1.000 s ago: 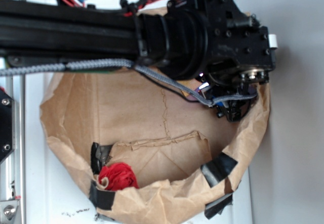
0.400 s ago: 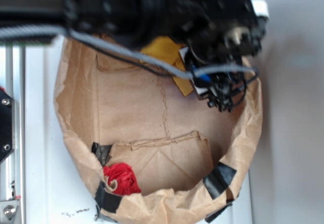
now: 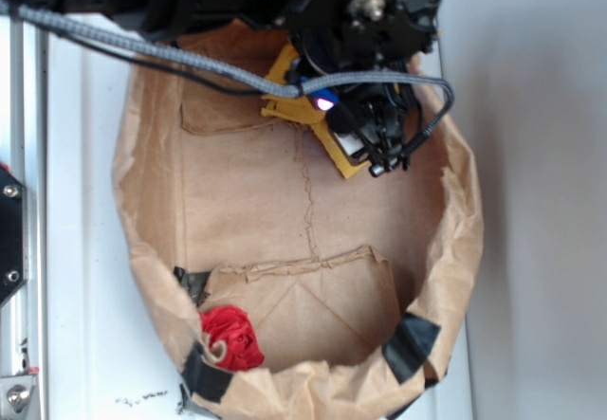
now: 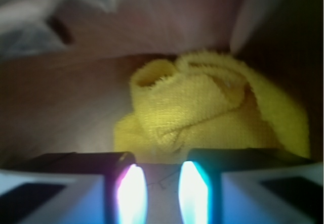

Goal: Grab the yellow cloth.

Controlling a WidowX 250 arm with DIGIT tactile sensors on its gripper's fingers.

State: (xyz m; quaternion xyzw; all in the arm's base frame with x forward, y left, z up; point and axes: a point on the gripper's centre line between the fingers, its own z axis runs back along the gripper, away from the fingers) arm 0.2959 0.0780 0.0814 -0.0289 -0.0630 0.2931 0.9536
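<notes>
Next, I open my gripper's fingers wide, as they are nearly closed short of the yellow cloth's near edge, then move forward and close around the bunched fold (image 4: 174, 102).
The yellow cloth (image 4: 202, 107) lies crumpled in folds inside the brown paper bag (image 3: 142, 202), against its far wall. In the exterior view the yellow cloth (image 3: 289, 86) shows only partly, under the black arm at the top. My gripper (image 3: 382, 155) hangs low over the cloth's right corner. In the wrist view my gripper (image 4: 157, 159) is open with a narrow gap. Nothing sits between the fingers (image 4: 132, 183), and the cloth lies just beyond the tips.
A small red cloth (image 3: 230, 337) is bunched in the bag's near left corner. Black tape patches (image 3: 410, 346) mark the bag's crumpled rim. The bag stands on a white surface (image 3: 81, 249), with a metal rail (image 3: 11, 240) at the left.
The arm has moved toward the top of the exterior view, uncovering the yellow cloth beneath it. The gripper has come lower into the bag next to the cloth. The bag's rim shifted slightly.
</notes>
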